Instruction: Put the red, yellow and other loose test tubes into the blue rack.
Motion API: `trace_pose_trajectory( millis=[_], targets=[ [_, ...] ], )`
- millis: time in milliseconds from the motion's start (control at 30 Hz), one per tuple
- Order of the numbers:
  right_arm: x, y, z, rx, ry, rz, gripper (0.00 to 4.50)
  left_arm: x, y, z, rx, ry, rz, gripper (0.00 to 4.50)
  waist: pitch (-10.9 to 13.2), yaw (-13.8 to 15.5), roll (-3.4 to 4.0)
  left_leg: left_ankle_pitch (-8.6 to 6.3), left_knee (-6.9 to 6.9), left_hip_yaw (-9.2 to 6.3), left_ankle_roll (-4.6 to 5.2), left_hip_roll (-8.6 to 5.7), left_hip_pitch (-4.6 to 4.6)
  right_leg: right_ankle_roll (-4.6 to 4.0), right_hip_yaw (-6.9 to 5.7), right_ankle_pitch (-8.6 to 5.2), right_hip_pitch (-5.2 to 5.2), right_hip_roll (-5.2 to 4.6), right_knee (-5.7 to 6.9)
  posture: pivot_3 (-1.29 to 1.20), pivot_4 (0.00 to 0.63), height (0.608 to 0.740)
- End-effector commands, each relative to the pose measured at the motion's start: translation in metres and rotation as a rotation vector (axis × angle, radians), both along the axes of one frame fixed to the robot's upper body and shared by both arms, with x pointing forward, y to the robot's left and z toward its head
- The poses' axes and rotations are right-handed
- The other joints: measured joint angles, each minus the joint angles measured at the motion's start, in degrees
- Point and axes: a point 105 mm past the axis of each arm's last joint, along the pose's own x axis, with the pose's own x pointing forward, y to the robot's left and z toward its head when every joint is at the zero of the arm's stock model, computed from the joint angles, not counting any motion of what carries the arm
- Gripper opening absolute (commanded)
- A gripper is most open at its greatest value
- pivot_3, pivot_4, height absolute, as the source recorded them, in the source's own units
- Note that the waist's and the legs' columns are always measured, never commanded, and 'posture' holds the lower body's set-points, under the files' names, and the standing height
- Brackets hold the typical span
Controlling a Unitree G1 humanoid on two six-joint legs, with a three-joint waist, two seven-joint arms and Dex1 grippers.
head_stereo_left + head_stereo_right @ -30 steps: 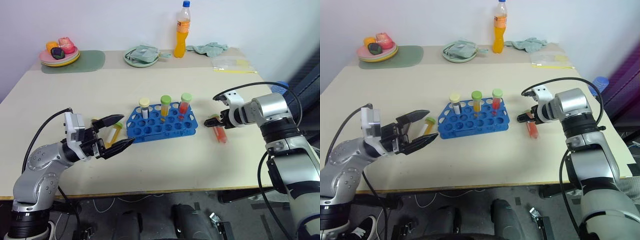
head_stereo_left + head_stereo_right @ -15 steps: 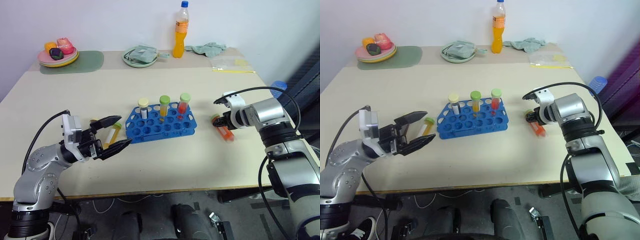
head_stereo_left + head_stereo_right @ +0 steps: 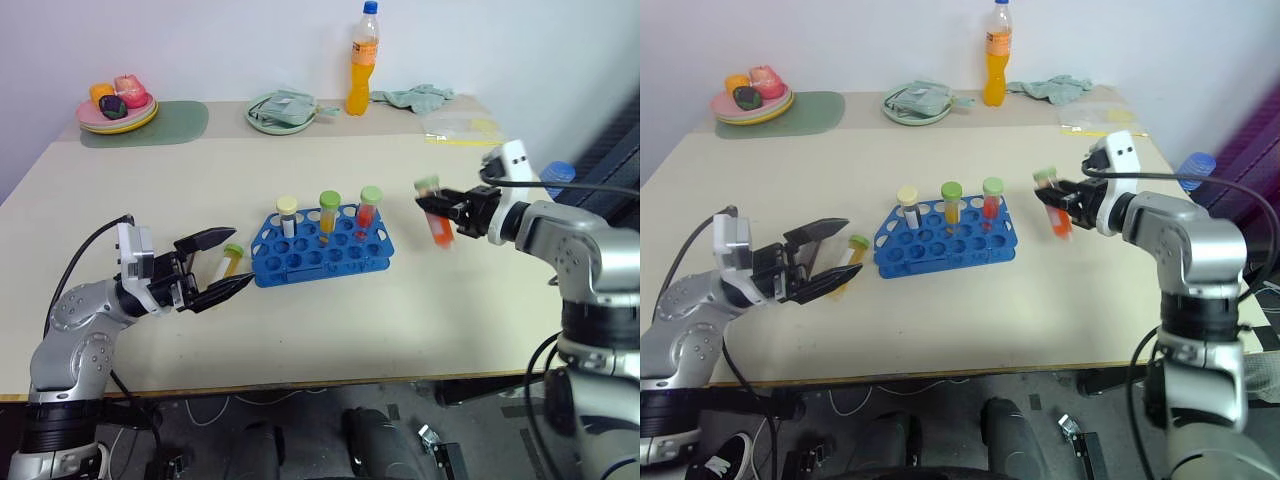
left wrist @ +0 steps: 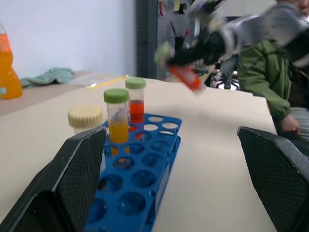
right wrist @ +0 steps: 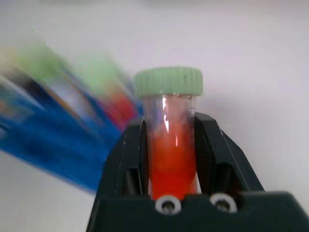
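My right gripper is holding the red test tube above the table beside the rack. It will let go of it in the blue rack's front-row end hole (image 3: 374, 262), before the standing red tube.
The blue rack (image 3: 322, 257) sits mid-table with three capped tubes standing in its back row: one cream-capped (image 3: 288, 212), one yellow (image 3: 330, 208) and one red (image 3: 369, 205). My right gripper (image 3: 443, 210) hovers above the table to the right of the rack, pointing slantwise down and shut on a red test tube (image 3: 434, 216) with a green cap (image 5: 168, 82). A yellow test tube (image 3: 229, 264) lies on the table left of the rack. My left gripper (image 3: 240, 259) is open, its fingers on either side of that tube as seen from the head.
Along the far edge stand an orange drink bottle (image 3: 365, 60), a plate of fruit (image 3: 118, 105) on a green mat, a plate holding a cloth (image 3: 283, 110), a loose cloth (image 3: 415, 96) and a plastic bag (image 3: 460, 128). A person in a green jacket (image 4: 270, 82) sits beyond the table.
My right gripper shut on the red tube lying on the table, lifted it and swung toward the rack, still tilted down. The left arm has stayed about where it was, open.
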Motion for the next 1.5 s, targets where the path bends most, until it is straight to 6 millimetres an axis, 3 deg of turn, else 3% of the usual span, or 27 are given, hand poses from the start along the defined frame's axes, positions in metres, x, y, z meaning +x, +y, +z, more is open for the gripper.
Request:
trace_pose_trajectory(
  millis=[33, 100, 233, 300, 533, 667, 1000, 1500],
  targets=[
    [-0.020, 0.011, 0.029, 0.150, -0.163, 0.026, 0.82, 0.005, -0.003, 0.010, 0.018, -0.027, -0.017, 4.50, -0.01, 0.09, -0.01, 0.00, 0.00, -0.02, 0.00, 0.00, 0.00, 0.00, 0.00, 0.00, 0.00, 0.00, 0.02, 0.00, 0.150, 0.740],
    [-0.020, 0.013, 0.032, 0.272, -0.153, -0.006, 0.82, 0.008, -0.003, 0.012, 0.019, -0.027, -0.020, 4.50, 0.00, 0.06, -0.01, 0.00, 0.01, 0.00, 0.00, 0.00, 0.01, -0.02, 0.01, 0.00, 0.00, -0.01, 0.03, 0.00, 0.150, 0.740],
    [-0.023, 0.034, 0.034, 0.276, -0.332, -0.053, 0.82, 0.014, -0.006, 0.019, 0.025, -0.032, -0.036, 4.50, 0.00, 0.15, 0.00, 0.00, 0.01, -0.01, -0.01, 0.00, 0.00, -0.17, 0.00, -0.08, 0.00, -0.02, 0.03, 0.00, 0.150, 0.740],
    [-0.021, 0.040, 0.032, 0.367, -0.350, -0.079, 0.82, 0.016, -0.007, 0.021, 0.023, -0.033, -0.037, 4.50, 0.01, 0.10, 0.01, 0.00, 0.00, -0.01, -0.01, 0.00, 0.00, -0.15, -0.02, -0.08, -0.01, -0.02, 0.03, 0.00, 0.150, 0.740],
    [-0.010, 0.059, -0.002, 0.386, -0.432, -0.160, 0.82, 0.016, -0.009, 0.020, 0.022, -0.023, -0.039, 4.50, 0.01, 0.04, 0.02, 0.01, 0.00, 0.01, -0.02, 0.00, 0.01, -0.17, -0.02, -0.08, 0.00, -0.04, 0.04, 0.00, 0.150, 0.740],
    [-0.009, 0.073, -0.019, 0.292, -0.480, -0.135, 0.82, 0.014, -0.009, 0.021, 0.023, -0.017, -0.036, 4.50, 0.03, 0.08, 0.05, 0.02, 0.00, 0.02, -0.03, -0.01, 0.01, -0.19, -0.01, -0.09, -0.01, -0.05, 0.04, 0.00, 0.150, 0.740],
    [-0.001, 0.068, -0.050, 0.256, -0.459, -0.178, 0.82, 0.010, -0.004, 0.021, 0.036, -0.012, -0.018, 4.50, 0.03, 0.07, 0.05, 0.02, 0.00, 0.03, -0.03, -0.01, 0.03, -0.20, -0.01, -0.09, -0.01, -0.07, 0.05, 0.00, 0.150, 0.740],
    [0.001, 0.068, -0.069, 0.212, -0.465, -0.201, 0.82, 0.011, -0.001, 0.021, 0.041, -0.012, -0.026, 4.50, 0.03, 0.05, 0.05, 0.02, 0.00, 0.03, -0.03, -0.01, 0.04, -0.20, -0.01, -0.09, 0.00, -0.07, 0.06, 0.00, 0.150, 0.740]
  ],
)
